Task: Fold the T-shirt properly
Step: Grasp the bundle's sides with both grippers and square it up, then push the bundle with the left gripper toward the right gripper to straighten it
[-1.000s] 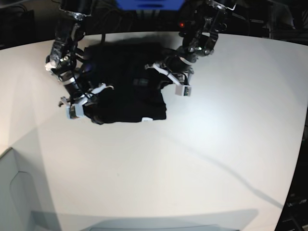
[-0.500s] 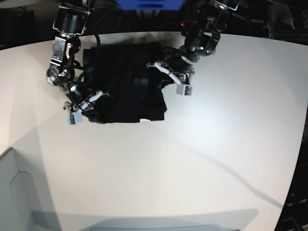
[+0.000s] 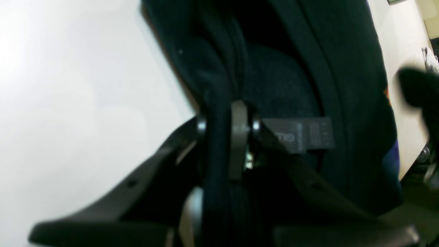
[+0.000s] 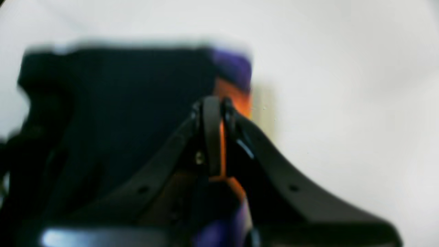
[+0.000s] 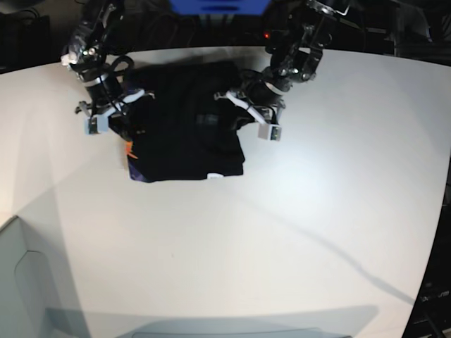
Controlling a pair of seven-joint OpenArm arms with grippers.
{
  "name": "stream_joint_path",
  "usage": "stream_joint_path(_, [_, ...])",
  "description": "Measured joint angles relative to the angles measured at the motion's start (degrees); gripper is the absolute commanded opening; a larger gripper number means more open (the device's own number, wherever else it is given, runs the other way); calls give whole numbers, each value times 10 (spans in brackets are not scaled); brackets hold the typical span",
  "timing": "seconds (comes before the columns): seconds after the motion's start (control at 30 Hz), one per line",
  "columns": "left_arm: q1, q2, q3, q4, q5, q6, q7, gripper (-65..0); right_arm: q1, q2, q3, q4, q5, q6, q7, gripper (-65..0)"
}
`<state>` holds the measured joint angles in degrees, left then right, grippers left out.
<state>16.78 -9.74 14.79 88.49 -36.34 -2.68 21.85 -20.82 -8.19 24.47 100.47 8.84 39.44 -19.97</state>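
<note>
Next, I let go of the black T-shirt's edge with my left gripper on the white table (image 5: pixel 137 200), at the end of the bundle opposite its orange print.
The black T-shirt (image 5: pixel 184 120) lies partly folded at the back of the white table, a small white tag (image 5: pixel 214 175) at its near edge and a strip of orange print (image 5: pixel 130 149) at its near left corner. My left gripper (image 5: pixel 244 113) is at the shirt's right edge. In the left wrist view it (image 3: pixel 236 120) is shut on a thick fold of black cloth beside a dark label (image 3: pixel 303 134). My right gripper (image 5: pixel 111 116) is at the shirt's left edge. In the blurred right wrist view it (image 4: pixel 214 106) is shut, empty, above cloth carrying the orange and purple print (image 4: pixel 235 73).
The white table (image 5: pixel 296 232) curves away to a dark edge on the right. A pale bin (image 5: pixel 21 282) stands at the near left corner. A blue object (image 5: pixel 218 5) and cables lie behind the shirt between the two arms.
My right gripper has moved from the shirt's near left corner toward the back, leaving the cloth edge where it was. Orange print now shows at that corner. The left arm has stayed put.
</note>
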Motion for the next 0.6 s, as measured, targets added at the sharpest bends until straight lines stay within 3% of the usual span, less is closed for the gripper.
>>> stream_joint_path(0.23, [-14, -2, 1, -1, 3, 0, 12, -650, -30, -4, 4, -43, 9, -1, 19, -650])
stream_joint_path(0.37, [-41, -16, 14, -9, 2, -1, 19, -650, -31, -3, 62, 28, 44, -1, -2, -650])
stream_joint_path(0.47, [-88, -47, 56, -23, 5, 1, 17, -650, -25, 2, 97, 105, 70, -3, 9, -650])
stream_joint_path(0.6, [-174, -84, 158, -59, 7, 5, 6, -650, 16, -2, 155, 120, 69, -2, 2, -650])
